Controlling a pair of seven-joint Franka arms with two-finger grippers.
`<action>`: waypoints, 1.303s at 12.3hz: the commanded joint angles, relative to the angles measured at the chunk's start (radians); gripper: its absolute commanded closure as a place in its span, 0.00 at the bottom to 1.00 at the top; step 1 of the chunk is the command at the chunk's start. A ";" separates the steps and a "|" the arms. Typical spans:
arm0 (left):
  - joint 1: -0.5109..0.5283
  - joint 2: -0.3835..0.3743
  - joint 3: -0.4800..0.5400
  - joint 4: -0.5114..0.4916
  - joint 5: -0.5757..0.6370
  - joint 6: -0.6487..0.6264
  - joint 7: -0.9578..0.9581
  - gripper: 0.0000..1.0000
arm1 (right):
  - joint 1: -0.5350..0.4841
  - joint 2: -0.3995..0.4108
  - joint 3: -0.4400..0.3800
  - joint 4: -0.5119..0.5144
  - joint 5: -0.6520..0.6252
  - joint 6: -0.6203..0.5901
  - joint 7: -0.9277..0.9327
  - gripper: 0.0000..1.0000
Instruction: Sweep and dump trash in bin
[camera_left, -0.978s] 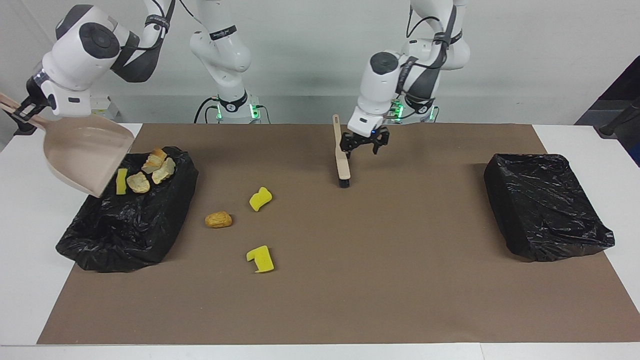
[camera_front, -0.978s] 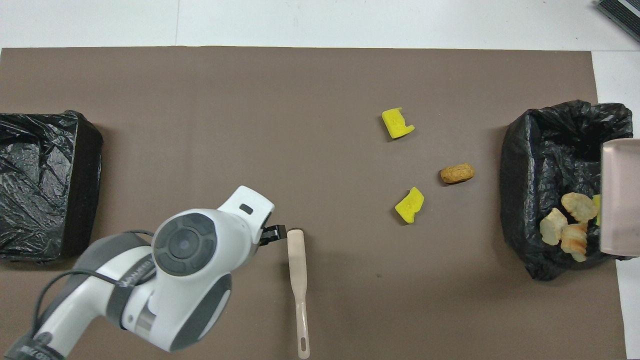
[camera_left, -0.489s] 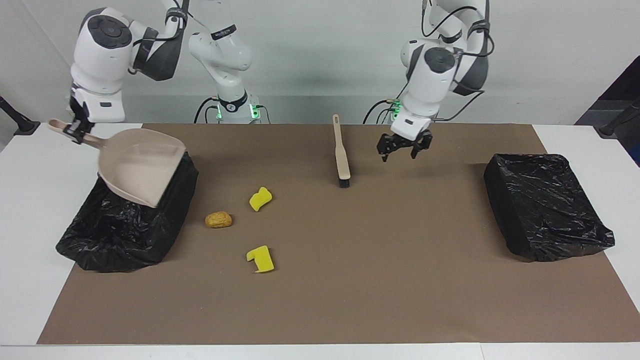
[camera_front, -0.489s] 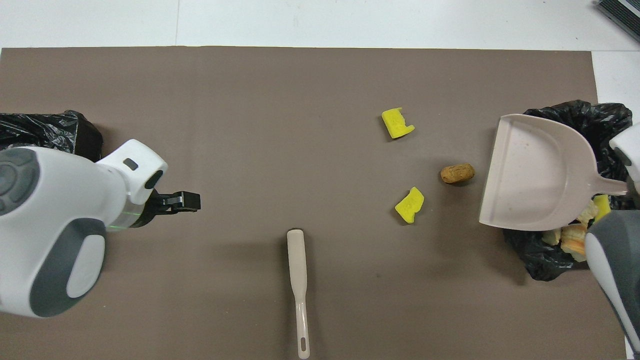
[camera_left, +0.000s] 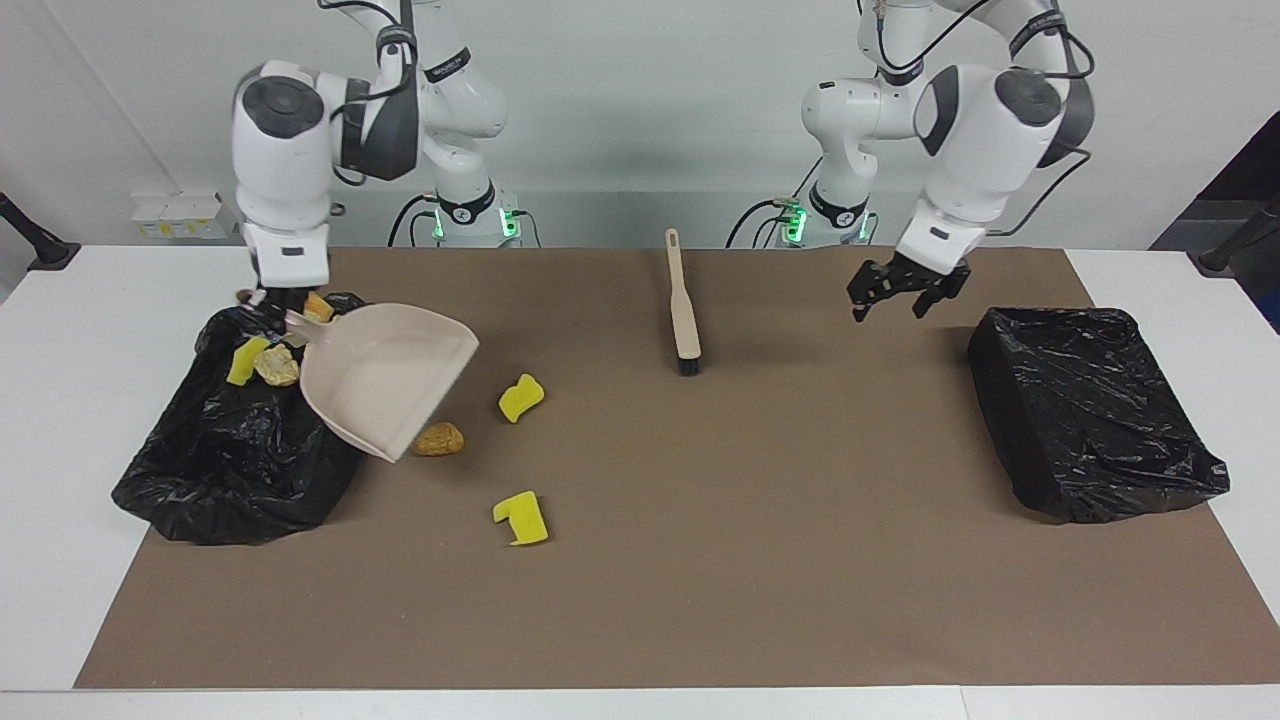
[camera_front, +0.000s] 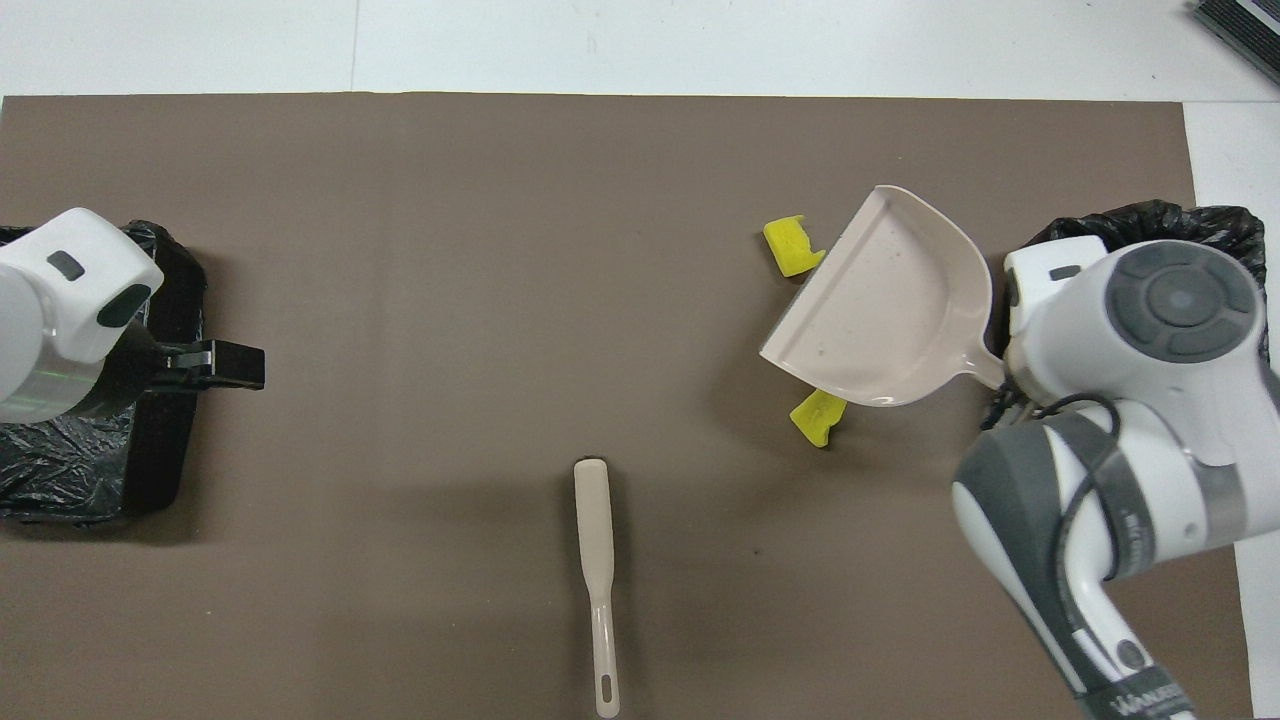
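Observation:
The robot's right gripper needs to release the beige dustpan on the mat (camera_front: 624, 270) beyond the brush, level with the farther yellow sponge chunk.
My right gripper (camera_left: 285, 305) is shut on the handle of the beige dustpan (camera_left: 385, 375), which hangs tilted over the mat beside the black bin (camera_left: 230, 450) at the right arm's end. The pan's lip is in the air above the mat, past a tan lump (camera_left: 441, 438). Two yellow sponge chunks (camera_left: 521, 397) (camera_left: 522, 518) lie on the mat nearby. Yellow and tan scraps (camera_left: 262, 362) lie in that bin. In the overhead view the dustpan (camera_front: 885, 300) hides the tan lump and the two sponges (camera_front: 790, 245) (camera_front: 818, 415) show. My left gripper (camera_left: 888, 308) is open and empty. The beige brush (camera_left: 683, 310) lies on the mat.
A second black bin (camera_left: 1090, 420) stands at the left arm's end, and my left gripper (camera_front: 225, 363) hangs beside it. The brush (camera_front: 597, 570) lies mid-table near the robots. Brown mat (camera_left: 750, 550) covers the table.
My right arm swung the dustpan from over the bin through the air to above the mat and the tan lump. My left gripper moved away from the brush toward the left arm's bin.

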 joint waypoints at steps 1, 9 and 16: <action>0.003 0.057 -0.002 0.153 0.025 -0.142 0.019 0.00 | 0.087 0.058 -0.004 0.056 0.125 -0.027 0.335 1.00; 0.084 0.092 -0.014 0.195 0.017 -0.128 0.066 0.00 | 0.316 0.443 -0.001 0.499 0.239 -0.177 0.890 1.00; 0.078 0.083 -0.011 0.178 0.016 -0.106 0.068 0.00 | 0.445 0.634 -0.001 0.696 0.245 -0.120 1.163 1.00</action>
